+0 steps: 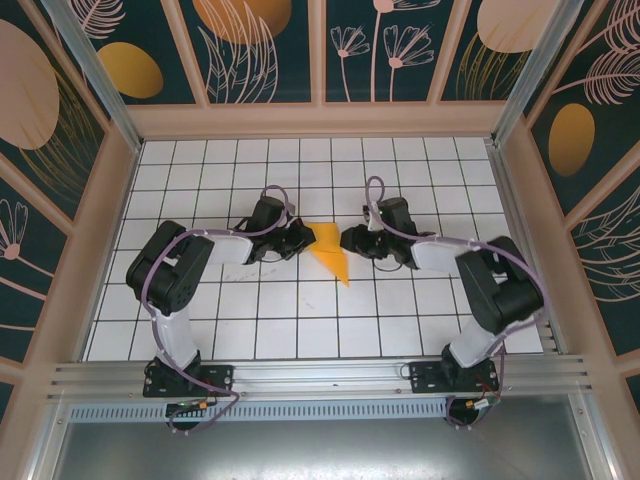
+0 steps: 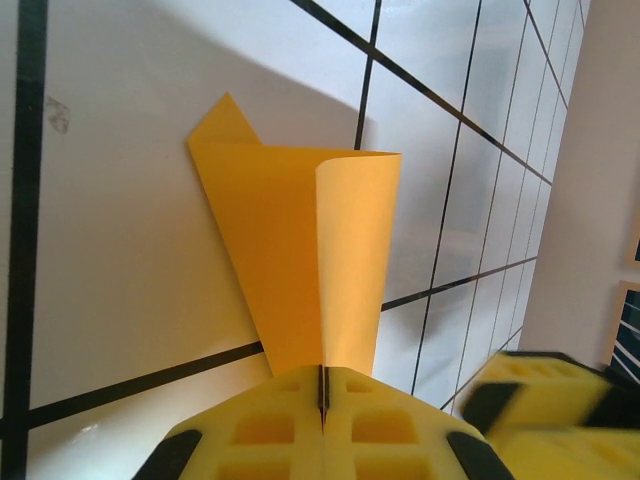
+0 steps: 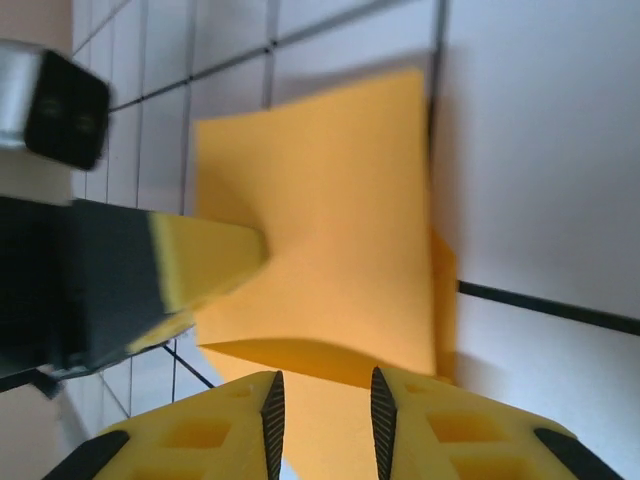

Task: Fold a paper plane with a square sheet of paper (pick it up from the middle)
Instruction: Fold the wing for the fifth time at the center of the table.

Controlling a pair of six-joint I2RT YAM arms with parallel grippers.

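Note:
The paper is held at its wide end by my left gripper alone, leaving the point loose, so my right gripper should swing round and pinch near the point [image 1: 341,268].
The square sheet of paper [image 1: 331,254] is orange-yellow and folded into a tapering shape whose point faces the near edge, at mid-table. My left gripper [image 1: 305,238] comes at it from the left. In the left wrist view its jaws [image 2: 323,395] are shut on the paper [image 2: 300,250] where an upright flap meets the flat layer. My right gripper [image 1: 348,241] faces it from the right. Its jaws [image 3: 327,412] stand a little apart, with the paper [image 3: 330,220] showing through the gap and nothing pinched. One left finger [image 3: 205,260] presses into the paper's far side.
The white gridded table [image 1: 300,310] is boxed in by dark patterned wall panels [image 1: 260,50] on three sides. An aluminium rail [image 1: 320,375] runs along the near edge and carries both arm bases. The right gripper's yellow finger [image 2: 545,395] shows blurred beside the left jaws.

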